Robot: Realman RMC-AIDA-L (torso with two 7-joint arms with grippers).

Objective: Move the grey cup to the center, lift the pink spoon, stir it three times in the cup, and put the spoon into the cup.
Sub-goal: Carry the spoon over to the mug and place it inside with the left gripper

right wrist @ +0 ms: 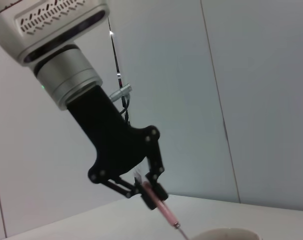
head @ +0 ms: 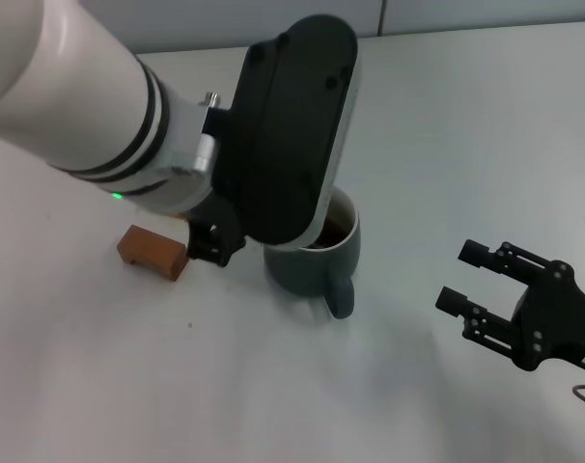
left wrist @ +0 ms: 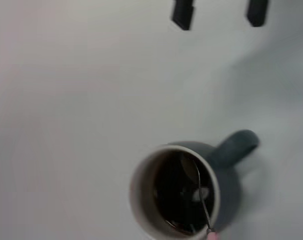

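Observation:
Next, I release the pink spoon from my left gripper against the grey cup's rim (head: pixel 286 216) (left wrist: pixel 205 224), on the side that is toward the orange-brown block.
The grey cup (head: pixel 312 262) stands near the table's middle with dark liquid inside and its handle toward me. It also shows from above in the left wrist view (left wrist: pixel 141 200). My left gripper (right wrist: pixel 147 192) is above the cup, shut on the pink spoon (right wrist: pixel 164 211) by its handle. The spoon slants down, and its metal end reaches into the cup (left wrist: pixel 203 200). In the head view my left wrist hides the spoon. My right gripper (head: pixel 457 276) is open and empty, low to the right of the cup.
An orange-brown block (head: pixel 153 251) lies on the white table (head: pixel 466 145) just left of the cup, under my left arm. A pale wall stands behind the table. The right gripper's fingers (left wrist: pixel 182 14) show beyond the cup in the left wrist view.

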